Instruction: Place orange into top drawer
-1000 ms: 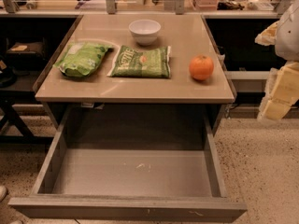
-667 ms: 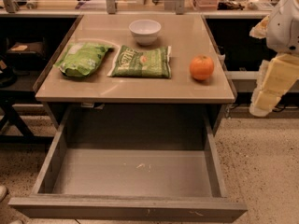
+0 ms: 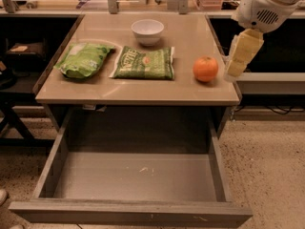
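Observation:
The robot's gripper needs to next move to the upper part of the orange (image 3: 208, 62) next to the green chip bag and close there.
The orange (image 3: 205, 68) sits on the tan tabletop near its right edge. The top drawer (image 3: 136, 176) stands pulled out below the table, with a bare grey bottom. My gripper (image 3: 241, 55) hangs from the white arm at the upper right, just to the right of the orange and a little above the table edge. It is apart from the orange.
A white bowl (image 3: 147, 31) stands at the back of the table. A green chip bag (image 3: 144, 62) lies in the middle and a light green bag (image 3: 83, 59) on the left. Dark shelving flanks the table on both sides. Speckled floor surrounds the drawer.
The arm has moved left, bringing the gripper from beyond the table's right side to right beside the orange. The orange and drawer have not moved.

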